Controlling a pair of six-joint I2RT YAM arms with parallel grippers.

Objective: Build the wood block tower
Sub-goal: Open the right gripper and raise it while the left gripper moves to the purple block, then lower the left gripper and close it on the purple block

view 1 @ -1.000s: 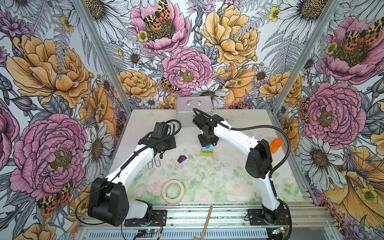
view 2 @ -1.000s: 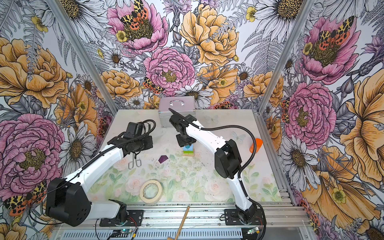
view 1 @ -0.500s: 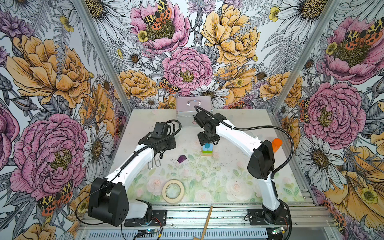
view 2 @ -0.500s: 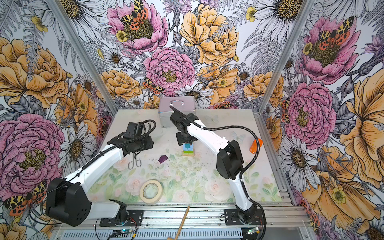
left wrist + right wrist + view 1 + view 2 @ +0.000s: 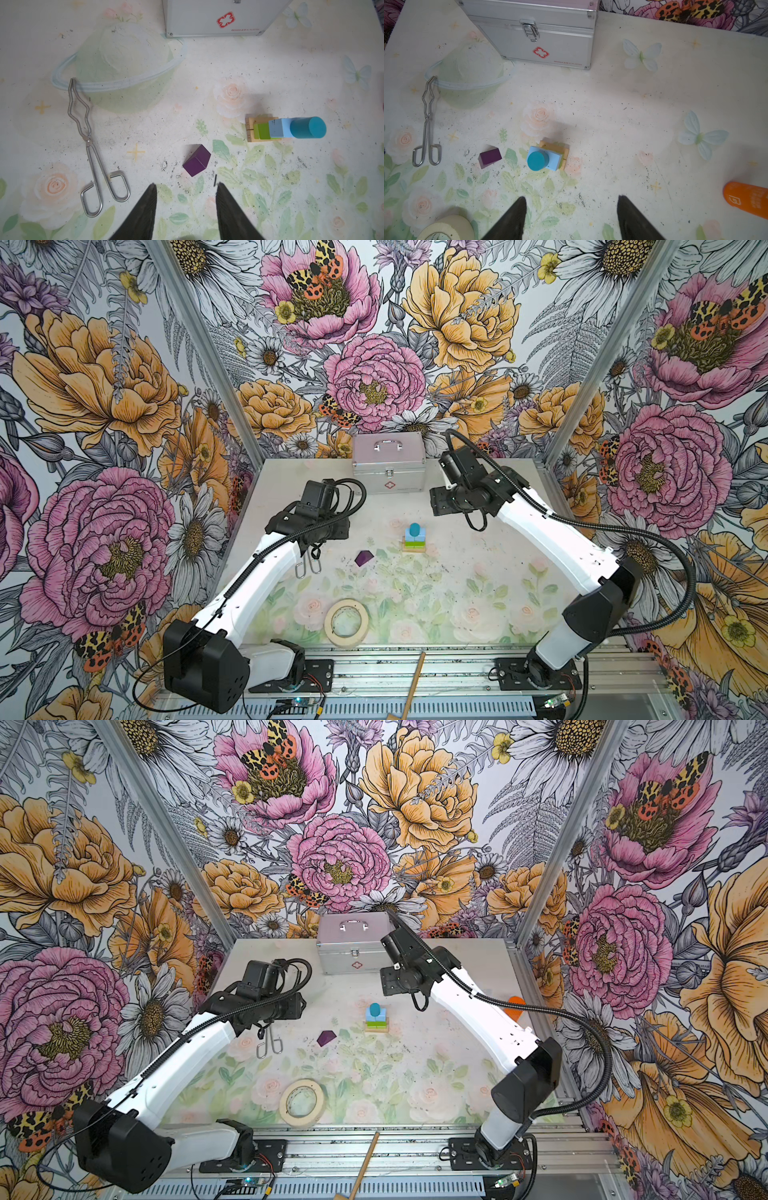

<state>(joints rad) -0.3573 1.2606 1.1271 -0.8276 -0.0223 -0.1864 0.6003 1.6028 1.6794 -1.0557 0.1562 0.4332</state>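
Note:
Next, my left gripper moves to the purple roof-shaped block and grips the block's triangular ends [image 5: 364, 557] [image 5: 197, 161], close to its top.
The wood block tower [image 5: 414, 537] [image 5: 376, 1017] stands mid-table: tan bars at the bottom, then lime-green blocks, light-blue cubes and a teal cylinder [image 5: 538, 161] on top. Nothing touches it. A purple roof-shaped block [image 5: 364, 558] [image 5: 197, 160] lies on the mat to its left. My left gripper [image 5: 186, 185] is open and empty, hovering just short of the purple block. My right gripper [image 5: 571, 197] is open and empty too, raised behind and to the right of the tower [image 5: 550, 154].
A silver first-aid case [image 5: 388, 468] stands at the back. Metal tongs [image 5: 308, 566] lie under the left arm. A beige tape roll [image 5: 346, 622] sits near the front. An orange container [image 5: 514, 1006] lies at the right, and a wooden stick [image 5: 413, 684] at the front rail.
My right gripper has pulled up and back to the right from the tower, leaving the teal cylinder on top. The left arm has shifted a little, its elbow moving toward the front left.

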